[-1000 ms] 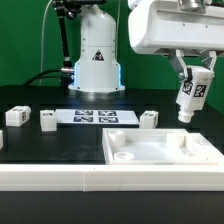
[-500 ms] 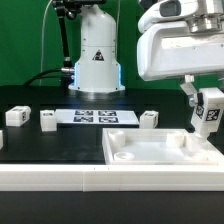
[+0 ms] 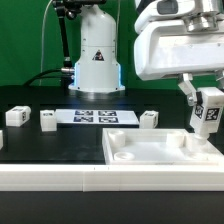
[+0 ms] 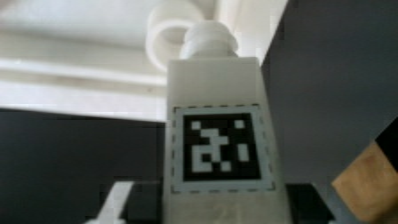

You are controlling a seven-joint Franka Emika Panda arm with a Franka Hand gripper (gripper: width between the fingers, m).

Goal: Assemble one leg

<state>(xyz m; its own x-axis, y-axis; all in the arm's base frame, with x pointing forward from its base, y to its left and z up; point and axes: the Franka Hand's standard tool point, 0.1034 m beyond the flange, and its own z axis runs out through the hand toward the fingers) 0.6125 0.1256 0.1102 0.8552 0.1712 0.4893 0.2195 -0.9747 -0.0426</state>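
Note:
Next, the gripper releases the white leg upright in the tabletop's near corner socket (image 3: 198, 154) (image 4: 173, 38), the one just below the gripper's tip.
My gripper (image 3: 207, 108) is shut on a white leg (image 3: 209, 112) with a black-and-white tag, holding it upright at the exterior view's right, above the near right corner of the large white tabletop (image 3: 160, 152). In the wrist view the leg (image 4: 219, 120) fills the middle, tag facing the camera, its tip pointing toward a rounded socket of the tabletop (image 4: 166, 40). Three other legs lie on the black table: two at the exterior view's left (image 3: 15, 116) (image 3: 47, 120) and one near the tabletop's far edge (image 3: 148, 119).
The marker board (image 3: 95, 116) lies flat in front of the robot base (image 3: 97, 60). A white bar (image 3: 50, 177) runs along the near edge of the table. Green backdrop behind.
The gripper with the leg moved toward the exterior view's right and a little down between one second ago and half a second ago; since then it has stayed still.

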